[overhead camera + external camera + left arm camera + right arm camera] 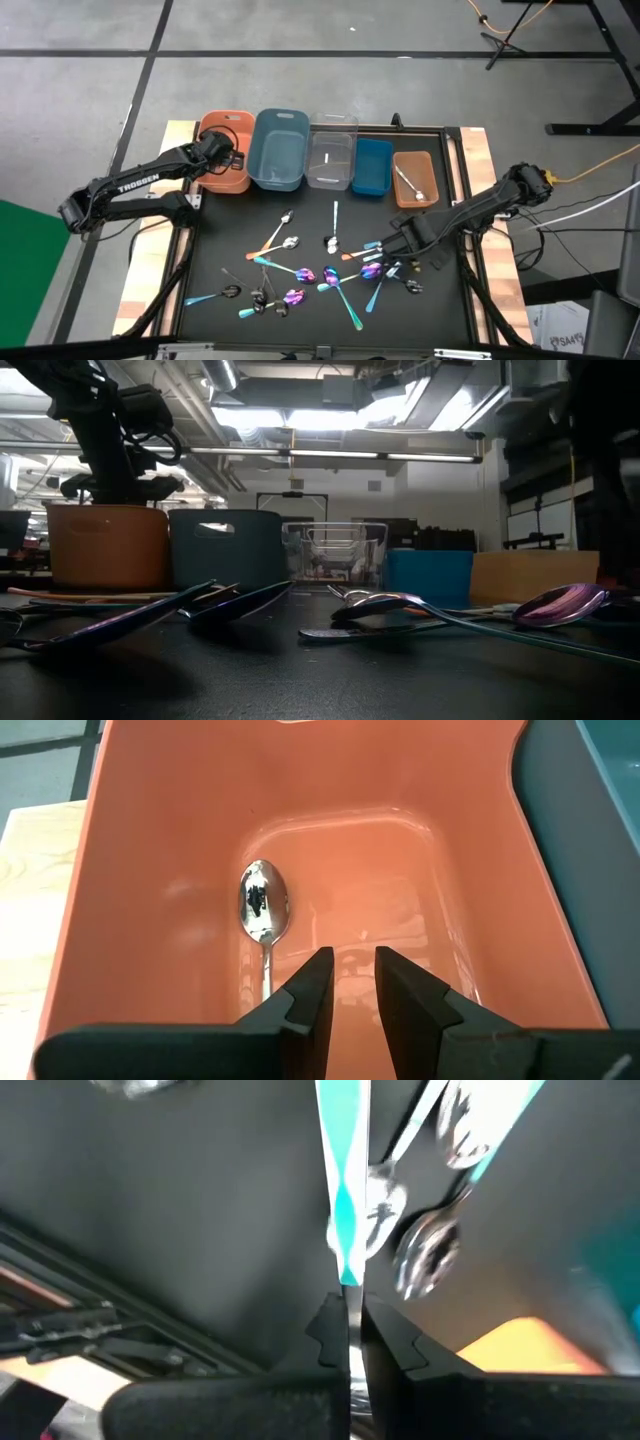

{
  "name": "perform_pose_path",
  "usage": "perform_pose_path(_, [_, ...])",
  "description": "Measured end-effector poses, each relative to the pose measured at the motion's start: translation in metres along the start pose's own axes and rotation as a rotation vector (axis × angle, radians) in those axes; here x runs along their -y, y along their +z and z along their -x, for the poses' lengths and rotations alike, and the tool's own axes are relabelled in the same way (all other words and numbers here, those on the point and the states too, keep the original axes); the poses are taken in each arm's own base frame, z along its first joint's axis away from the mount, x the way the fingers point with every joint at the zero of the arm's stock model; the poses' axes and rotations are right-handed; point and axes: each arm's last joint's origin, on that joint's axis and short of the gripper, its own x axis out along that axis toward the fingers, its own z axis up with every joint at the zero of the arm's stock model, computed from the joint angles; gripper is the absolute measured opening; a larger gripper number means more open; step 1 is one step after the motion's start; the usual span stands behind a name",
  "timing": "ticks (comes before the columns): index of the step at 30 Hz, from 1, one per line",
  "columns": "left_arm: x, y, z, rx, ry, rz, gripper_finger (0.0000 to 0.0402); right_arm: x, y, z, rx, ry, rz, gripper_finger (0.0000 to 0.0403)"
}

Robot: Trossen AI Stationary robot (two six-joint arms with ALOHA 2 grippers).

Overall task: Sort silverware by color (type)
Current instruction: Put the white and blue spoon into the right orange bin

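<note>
The teal-handled utensil, now held over the black mat, will be let go of by my right gripper in the brown bin [408, 177] beside the silver spoon.
Silverware [300, 272] lies scattered on the black mat: silver, purple with teal handles, orange-handled and dark pieces. My left gripper [350, 982] hangs open over the orange bin [225, 150], where one silver spoon [263, 910] lies flat on the bin's floor. Over the right part of the mat my right gripper [385, 248] is shut on a teal-handled utensil [342, 1200]. The far end of that utensil is out of the right wrist view. My right gripper pinches the utensil's silver neck between its two fingers, coming from above and pointing steeply down. The handle runs on from the fingertips, in line with them. I cannot tell whether its far end is still on the mat.
Five bins stand in a row along the mat's far edge: orange, grey-blue [280, 150], clear [332, 152], blue [373, 167] and brown [413, 178], the last with a silver spoon in it. Wooden table edges flank the mat left and right.
</note>
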Motion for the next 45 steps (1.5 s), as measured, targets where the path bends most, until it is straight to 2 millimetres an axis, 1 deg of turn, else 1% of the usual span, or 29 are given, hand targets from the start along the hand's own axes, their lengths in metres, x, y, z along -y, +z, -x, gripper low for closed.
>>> perform_pose_path(5, [0.000, 0.000, 0.000, 0.000, 0.000, 0.000, 0.0071, 0.001, 0.004, 0.017, 0.042, -0.023, -0.006, 0.0000])
perform_pose_path(7, [0.000, 0.000, 0.000, 0.000, 0.000, 0.000, 0.0071, 0.002, 0.003, 0.021, 0.049, -0.045, -0.044, 0.0000])
perform_pose_path(10, [0.000, 0.000, 0.000, 0.000, 0.000, 0.000, 0.0071, 0.007, -0.004, 0.027, 0.079, -0.055, -0.130, 0.0000])
perform_pose_path(14, [0.000, 0.000, 0.000, 0.000, 0.000, 0.000, 0.0071, 0.015, -0.022, 0.041, 0.151, -0.070, -0.244, 0.0000])
perform_pose_path(19, [0.000, 0.000, 0.000, 0.000, 0.000, 0.000, 0.0071, 0.031, -0.054, 0.059, 0.261, -0.130, -0.420, 0.0000])
perform_pose_path(23, [0.000, 0.000, 0.000, 0.000, 0.000, 0.000, 0.0071, 0.045, -0.081, 0.071, 0.335, -0.237, -0.606, 0.0000])
perform_pose_path(27, [0.000, 0.000, 0.000, 0.000, 0.000, 0.000, 0.0071, 0.059, -0.104, 0.077, 0.403, -0.261, -0.795, 0.0000])
perform_pose_path(33, [0.000, 0.000, 0.000, 0.000, 0.000, 0.000, 0.0071, 0.082, -0.135, 0.075, 0.409, -0.248, -1.106, 0.0000])
perform_pose_path(39, [0.000, 0.000, 0.000, 0.000, 0.000, 0.000, 0.0071, 0.099, -0.164, 0.070, 0.405, -0.235, -1.374, 0.0000])
perform_pose_path(41, [0.000, 0.000, 0.000, 0.000, 0.000, 0.000, 0.0071, 0.103, -0.173, 0.063, 0.391, -0.228, -1.443, 0.0000])
perform_pose_path(45, [0.000, 0.000, 0.000, 0.000, 0.000, 0.001, 0.0071, 0.113, -0.184, 0.040, 0.397, -0.180, -1.550, 0.0000])
